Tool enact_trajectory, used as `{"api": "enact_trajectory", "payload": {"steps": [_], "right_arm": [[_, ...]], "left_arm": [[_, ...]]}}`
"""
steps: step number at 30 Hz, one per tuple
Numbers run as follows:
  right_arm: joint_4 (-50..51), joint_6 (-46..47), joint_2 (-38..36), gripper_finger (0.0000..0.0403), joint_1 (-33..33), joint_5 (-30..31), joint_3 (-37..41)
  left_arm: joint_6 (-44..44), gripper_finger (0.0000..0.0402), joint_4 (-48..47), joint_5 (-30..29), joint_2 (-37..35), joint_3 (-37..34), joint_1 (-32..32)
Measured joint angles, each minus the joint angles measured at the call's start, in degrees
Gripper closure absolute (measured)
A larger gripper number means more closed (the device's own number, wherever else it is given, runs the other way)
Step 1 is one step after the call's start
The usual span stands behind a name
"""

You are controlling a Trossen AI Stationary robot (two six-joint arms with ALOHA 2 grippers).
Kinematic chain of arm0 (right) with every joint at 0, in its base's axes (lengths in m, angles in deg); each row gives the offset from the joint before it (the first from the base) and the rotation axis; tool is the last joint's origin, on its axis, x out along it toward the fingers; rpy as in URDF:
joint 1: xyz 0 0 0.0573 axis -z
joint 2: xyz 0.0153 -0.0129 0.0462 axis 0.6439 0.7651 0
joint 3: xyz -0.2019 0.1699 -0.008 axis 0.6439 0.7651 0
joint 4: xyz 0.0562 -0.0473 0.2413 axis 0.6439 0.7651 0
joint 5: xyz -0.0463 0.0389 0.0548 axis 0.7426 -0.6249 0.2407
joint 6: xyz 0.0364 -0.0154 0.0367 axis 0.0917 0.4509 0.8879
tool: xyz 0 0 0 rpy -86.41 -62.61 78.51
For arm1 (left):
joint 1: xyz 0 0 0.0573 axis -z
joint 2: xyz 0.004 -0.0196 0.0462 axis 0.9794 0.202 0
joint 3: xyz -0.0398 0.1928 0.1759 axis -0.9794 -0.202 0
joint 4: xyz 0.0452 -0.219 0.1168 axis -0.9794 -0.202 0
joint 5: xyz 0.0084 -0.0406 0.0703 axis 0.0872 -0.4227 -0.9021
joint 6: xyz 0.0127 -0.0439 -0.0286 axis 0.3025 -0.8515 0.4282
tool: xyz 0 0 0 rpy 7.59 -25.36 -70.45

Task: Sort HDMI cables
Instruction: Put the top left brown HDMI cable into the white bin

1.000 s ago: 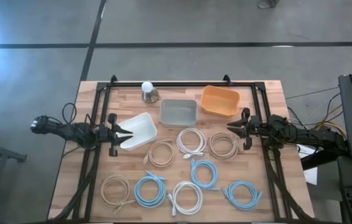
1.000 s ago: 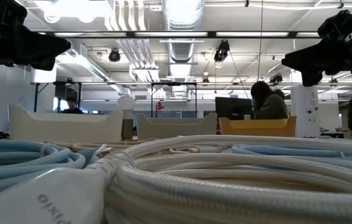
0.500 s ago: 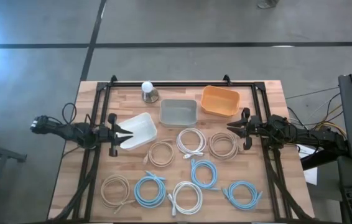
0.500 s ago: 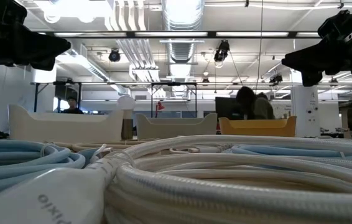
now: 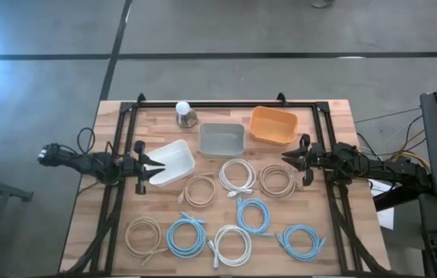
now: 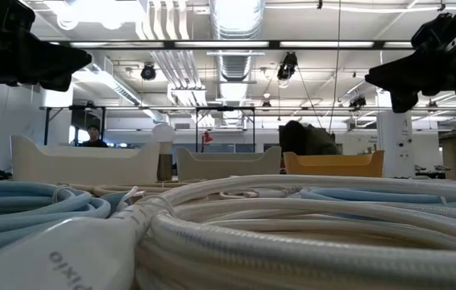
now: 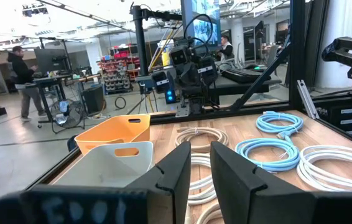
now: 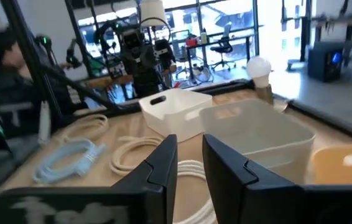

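My left gripper is to take hold next of the grey bin side of the beige coil (image 5: 204, 177) (image 7: 208, 214) that lies between the white bin and the white coil.
Several coiled HDMI cables lie on the wooden table (image 5: 87, 193). In the middle row are a beige coil (image 5: 200, 190), a white coil (image 5: 237, 175) and a beige coil (image 5: 278, 180). Nearer the front are light blue coils (image 5: 253, 215), (image 5: 185, 237), (image 5: 302, 240), a beige coil (image 5: 143, 235) and a white coil (image 5: 232, 245). My left gripper (image 5: 155, 168) hovers at the left by the white bin (image 5: 171, 162), narrowly open and empty (image 7: 199, 146). My right gripper (image 5: 288, 157) hovers at the right beside the far beige coil, narrowly open and empty (image 8: 189, 140).
A grey bin (image 5: 221, 140) and an orange bin (image 5: 273, 125) stand behind the cables, with a white bulb on a base (image 5: 184, 114) at the back. A black frame (image 5: 211, 102) rims the table. In the low view a white cable (image 6: 292, 234) fills the foreground.
Arms and cables have not moved. In the low view a person in the room behind the orange bin has moved.
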Motion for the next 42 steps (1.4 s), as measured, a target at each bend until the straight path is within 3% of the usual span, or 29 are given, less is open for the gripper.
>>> {"api": "enact_trajectory", "payload": {"steps": [7, 17, 23, 29, 33, 42], "right_arm": [[-0.3, 1.0, 0.07, 0.0328, 0.02, 0.15, 0.0], [-0.43, -5.42, 0.28, 0.0324, 0.02, 0.57, 0.0], [-3.5, -10.18, 1.62, 0.0301, 0.06, 1.73, 0.0], [-6.4, -9.71, 4.84, 0.0265, 0.04, 1.66, -0.02], [-6.57, -10.64, 7.57, 0.0248, 0.04, 1.64, -0.02], [-18.26, -11.82, 13.35, 0.0263, 0.01, 1.58, -0.02]], "left_arm": [[0.0, 0.0314, 0.02, 0.0, 0.0, 0.0, 0.0], [0.0, 0.0314, 0.02, 0.01, 0.01, 0.0, -0.01], [-0.55, 0.0314, 0.6, -0.02, 0.0, 0.0, -0.02], [-7.55, 0.0314, 9.05, 0.5, 0.02, 0.0, -0.04], [-7.54, 0.0314, 12.69, 0.12, 0.02, 0.0, -0.04], [-7.47, 0.0314, 16.17, -1.41, 1.21, 0.28, -0.04]]}}
